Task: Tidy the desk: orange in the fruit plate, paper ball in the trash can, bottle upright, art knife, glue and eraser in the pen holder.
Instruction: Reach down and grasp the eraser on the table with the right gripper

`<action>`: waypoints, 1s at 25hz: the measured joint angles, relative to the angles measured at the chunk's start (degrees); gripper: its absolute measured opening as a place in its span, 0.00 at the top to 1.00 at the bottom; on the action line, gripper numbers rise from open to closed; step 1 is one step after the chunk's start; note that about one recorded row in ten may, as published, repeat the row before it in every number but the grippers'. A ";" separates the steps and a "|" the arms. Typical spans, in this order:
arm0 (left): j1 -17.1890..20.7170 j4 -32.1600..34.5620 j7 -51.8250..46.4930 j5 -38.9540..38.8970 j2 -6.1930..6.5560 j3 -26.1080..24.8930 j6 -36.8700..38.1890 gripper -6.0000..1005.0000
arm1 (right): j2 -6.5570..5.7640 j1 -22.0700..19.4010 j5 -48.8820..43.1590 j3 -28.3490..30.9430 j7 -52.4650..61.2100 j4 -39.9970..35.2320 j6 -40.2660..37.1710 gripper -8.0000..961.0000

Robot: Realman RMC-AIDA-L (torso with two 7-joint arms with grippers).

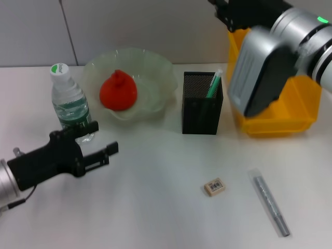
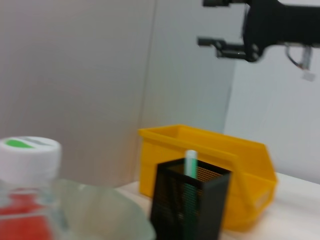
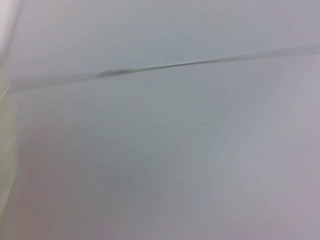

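Observation:
The robot's right gripper should next move to the eraser's middle (image 1: 214,187), on the desk in front of the pen holder, and close there.
The bottle (image 1: 67,98) stands upright on the desk (image 1: 155,207), its cap (image 2: 27,160) close in the left wrist view. My left gripper (image 1: 101,140) is open and empty just in front of the bottle. The orange (image 1: 118,91) lies in the fruit plate (image 1: 150,62). In the pen holder (image 1: 202,106) stands a green-and-white stick (image 1: 213,85), apparently the glue. Both the eraser (image 1: 215,187) and the silvery art knife (image 1: 270,203) lie on the desk. Held high over the trash can (image 1: 282,111), my right gripper (image 2: 212,22) is open and empty. The paper ball is out of view.
The trash can stands at the back right, beside the pen holder (image 2: 190,205). A grey wall runs behind the desk. The right wrist view holds only a blank grey surface.

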 joint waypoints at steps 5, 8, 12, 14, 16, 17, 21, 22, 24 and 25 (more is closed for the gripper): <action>0.64 0.24 0.01 0.02 0.10 0.87 1.10 0.22 | -0.11 1.75 0.28 1.58 25.49 -0.25 -1.48 0.39; 2.30 0.35 -0.34 0.15 1.76 2.16 7.06 0.22 | -0.12 2.67 0.99 3.28 35.93 -0.55 -3.12 0.39; 2.26 0.36 -1.65 0.18 2.77 2.16 10.03 0.22 | -0.25 5.24 9.26 10.18 48.26 -0.65 -12.54 0.39; 1.99 0.28 -3.16 0.21 3.23 2.32 10.77 0.22 | -0.28 7.93 18.16 17.39 49.18 2.14 -23.77 0.39; 1.87 0.45 -5.00 0.27 3.48 2.60 11.22 0.22 | -0.84 13.49 27.94 30.60 49.94 10.00 -45.29 0.39; 1.87 0.45 -5.00 0.27 3.48 2.60 11.22 0.22 | -0.84 13.49 27.94 30.60 49.94 10.00 -45.29 0.39; 1.60 0.50 -6.90 0.15 3.05 2.34 11.32 0.22 | -6.24 20.63 27.90 43.19 55.98 24.16 -71.58 0.39; 1.60 0.50 -6.90 0.15 3.05 2.34 11.32 0.22 | -6.24 20.63 27.90 43.19 55.98 24.16 -71.58 0.39; 1.51 0.47 -7.18 0.14 2.55 2.29 11.23 0.22 | -9.47 22.26 25.59 44.10 57.60 28.80 -78.18 0.39; 1.42 0.48 -7.36 0.20 2.34 2.37 11.21 0.22 | -12.07 23.37 22.44 44.11 58.24 31.60 -83.46 0.39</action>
